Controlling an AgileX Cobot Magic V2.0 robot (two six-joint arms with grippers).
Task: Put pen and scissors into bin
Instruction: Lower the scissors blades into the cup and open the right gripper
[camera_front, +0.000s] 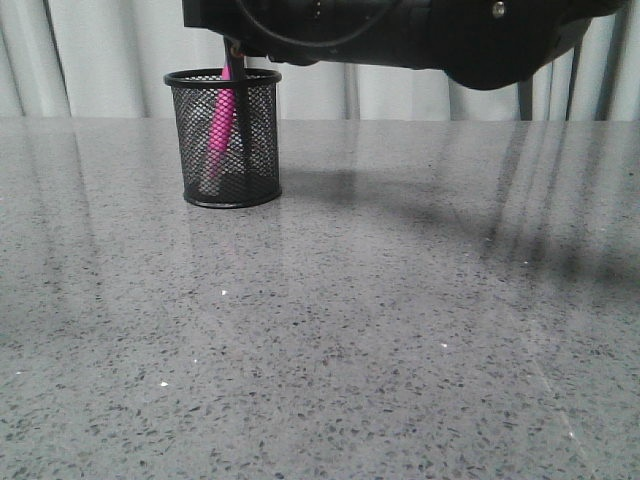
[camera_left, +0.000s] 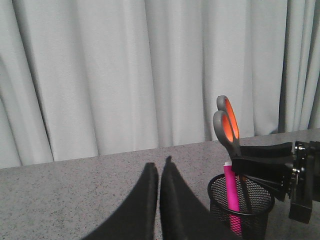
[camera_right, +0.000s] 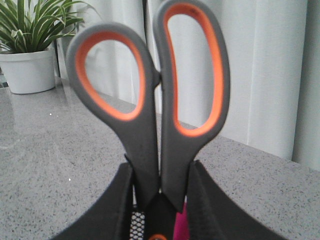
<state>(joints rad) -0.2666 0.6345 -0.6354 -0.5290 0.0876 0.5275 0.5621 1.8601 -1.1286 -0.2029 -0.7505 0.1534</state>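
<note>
My right gripper should release the scissors inside the black mesh bin (camera_front: 205, 84) (camera_right: 145, 225) next to the magenta pen, with the scissors' handles above the bin's rim.
The black mesh bin (camera_front: 224, 140) stands at the far left of the grey table. The magenta pen (camera_front: 221, 125) leans inside it. In the right wrist view my right gripper (camera_right: 160, 172) is shut on the neck of the grey and orange scissors (camera_right: 145, 135), just below the finger loops. The scissors hang upright, blades down into the bin (camera_right: 137, 222), beside the pen (camera_right: 181, 226). The left wrist view shows the scissors (camera_left: 226, 125), the pen (camera_left: 231, 190) and the bin (camera_left: 260, 207) from the side. My left gripper (camera_left: 159, 169) is shut on nothing, off to one side of the bin.
My right arm (camera_front: 420, 30) fills the top of the front view above the bin. A potted plant (camera_right: 30, 55) stands on the table's far side. White curtains (camera_left: 125, 75) hang behind the table.
</note>
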